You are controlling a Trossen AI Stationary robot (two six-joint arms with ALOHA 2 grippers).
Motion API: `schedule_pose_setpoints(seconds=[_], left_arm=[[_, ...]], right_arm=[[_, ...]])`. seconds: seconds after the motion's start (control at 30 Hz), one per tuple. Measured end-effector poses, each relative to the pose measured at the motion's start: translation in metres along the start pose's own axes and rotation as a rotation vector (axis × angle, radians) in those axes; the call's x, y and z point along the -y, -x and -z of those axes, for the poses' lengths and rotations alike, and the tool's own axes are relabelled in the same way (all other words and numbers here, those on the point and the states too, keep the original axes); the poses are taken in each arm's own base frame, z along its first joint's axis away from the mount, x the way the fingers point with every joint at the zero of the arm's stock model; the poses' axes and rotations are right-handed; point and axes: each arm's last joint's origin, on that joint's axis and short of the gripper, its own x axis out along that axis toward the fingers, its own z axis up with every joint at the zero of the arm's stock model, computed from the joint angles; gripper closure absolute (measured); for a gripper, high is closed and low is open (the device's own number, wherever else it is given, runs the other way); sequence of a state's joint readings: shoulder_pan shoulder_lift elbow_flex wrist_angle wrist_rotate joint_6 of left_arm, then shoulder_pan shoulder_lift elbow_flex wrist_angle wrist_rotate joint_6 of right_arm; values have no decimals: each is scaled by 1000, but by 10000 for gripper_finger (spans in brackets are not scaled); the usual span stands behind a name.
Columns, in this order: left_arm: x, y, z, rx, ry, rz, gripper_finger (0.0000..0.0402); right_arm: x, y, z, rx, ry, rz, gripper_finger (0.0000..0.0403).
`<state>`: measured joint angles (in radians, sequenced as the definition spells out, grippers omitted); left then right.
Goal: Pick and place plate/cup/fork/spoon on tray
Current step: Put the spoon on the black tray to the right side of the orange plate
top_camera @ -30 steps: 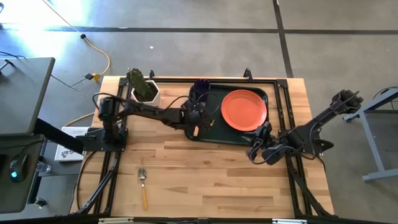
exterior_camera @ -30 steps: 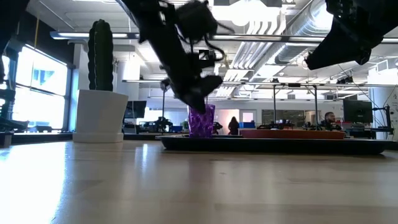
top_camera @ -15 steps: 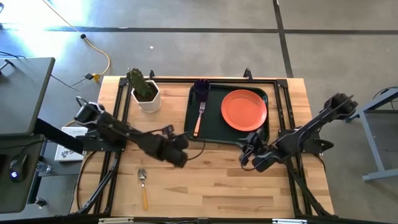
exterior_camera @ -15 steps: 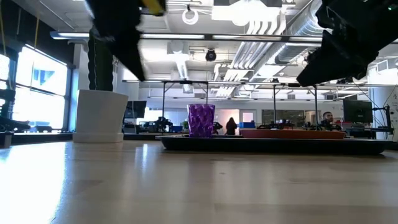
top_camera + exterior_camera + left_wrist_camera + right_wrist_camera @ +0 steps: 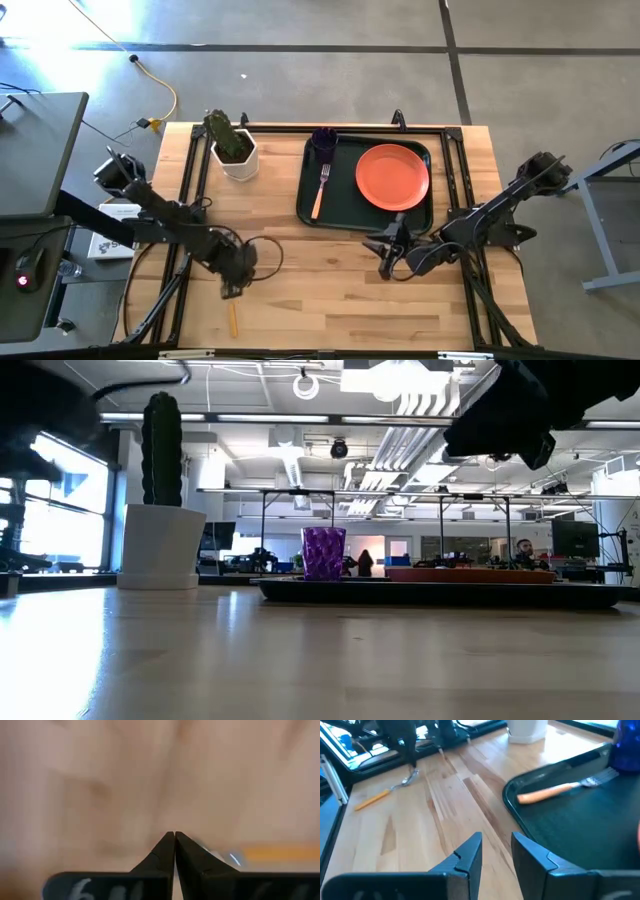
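The closed fingers of my left gripper are beside the spoon's bowl, so I will open them and pinch the bowl's edge (image 5: 414, 773) before I pass the spoon to my right gripper.
The spoon lies on the bare wood at the near left; its yellow-orange handle (image 5: 233, 320) shows, and my left gripper (image 5: 231, 287) hides its bowl from above. That gripper is shut (image 5: 174, 836), with the spoon's bowl (image 5: 234, 859) beside its tips. In the right wrist view the left gripper (image 5: 413, 766) hangs just over the spoon (image 5: 385, 792). The fork (image 5: 320, 188), the purple cup (image 5: 323, 140) and the orange-red plate (image 5: 393, 176) rest on the dark green tray (image 5: 345, 215). My right gripper (image 5: 381, 258) is open and empty (image 5: 497, 840) by the tray's near edge.
A white pot with a green cactus (image 5: 232, 148) stands at the far left, beside the tray. Bare wood lies between the two grippers and along the near edge. A dark cable (image 5: 268, 252) loops by my left arm.
My left gripper has left the fork lying on the tray and gone toward the table's near left, down to the spoon. My right gripper has moved a little toward the table's left along the tray's near edge.
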<state>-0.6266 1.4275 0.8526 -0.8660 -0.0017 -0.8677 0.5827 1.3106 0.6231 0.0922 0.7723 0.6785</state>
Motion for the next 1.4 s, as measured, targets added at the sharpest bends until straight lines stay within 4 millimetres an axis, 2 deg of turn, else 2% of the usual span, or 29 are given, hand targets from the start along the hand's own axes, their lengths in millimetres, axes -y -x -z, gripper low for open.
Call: schedule_pose_setpoints(seconds=[0.13,0.43,0.8,0.93,1.4], left_arm=[[-1,-10,18,-131,65,81,395],[-4,-14,24,-50,90,-24,390],[-3,-13,33,-43,57,-75,299],[-1,-13,36,-37,40,-71,278],[0,-13,37,-8,-8,-92,273]], right_arm=[[1,-2,-2,9,-5,7,302],[9,-11,-7,-17,-27,7,301],[11,-13,-10,-23,-3,-10,301],[11,-13,-10,-21,-3,-11,301],[10,-13,-11,-12,-13,-20,301]])
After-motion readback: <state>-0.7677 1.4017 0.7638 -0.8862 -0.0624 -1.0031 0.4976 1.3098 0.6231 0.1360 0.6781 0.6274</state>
